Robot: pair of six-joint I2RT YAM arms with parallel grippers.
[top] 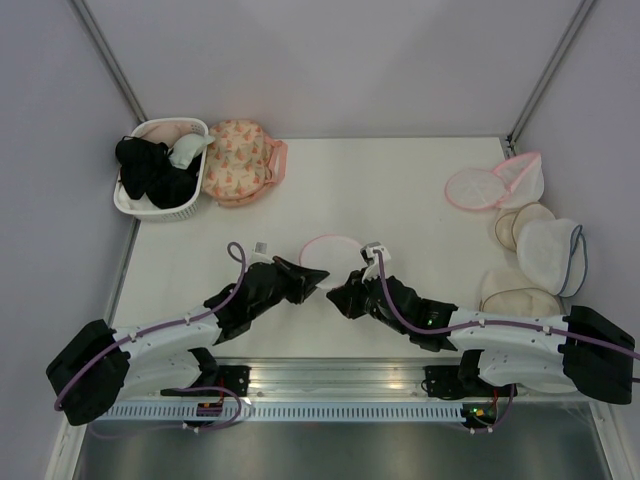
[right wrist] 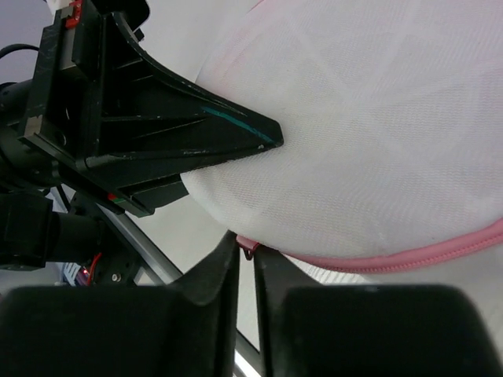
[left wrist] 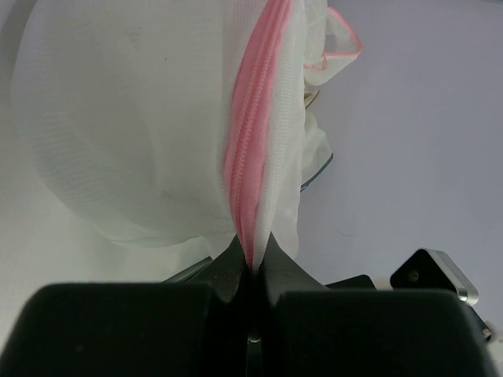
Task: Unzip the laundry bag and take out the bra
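Note:
My left gripper has hold of the laundry bag's pink rim (left wrist: 253, 118) and my right gripper has the zipper pull, so my left gripper should stay closed while my right gripper pulls away from it next to work the zipper open.
The laundry bag (top: 328, 250), a round white mesh pouch with a pink rim, is held over the middle of the table between my two grippers. My left gripper (top: 314, 283) is shut on the bag's pink zipper rim (left wrist: 250, 173), and the mesh dome (left wrist: 126, 118) fills the left wrist view. My right gripper (top: 340, 292) is closed on the small pink zipper pull (right wrist: 248, 252) at the bag's rim (right wrist: 409, 255). The left gripper's black finger (right wrist: 196, 133) rests against the mesh. The bra is hidden; only faint lines show through the mesh.
A white basket (top: 135, 205) with black garments stands at the back left, with a peach floral bag (top: 238, 160) beside it. At the right are another pink-rimmed mesh pouch (top: 478, 188), a white blue-trimmed bag (top: 550, 255) and cream cups (top: 520, 292).

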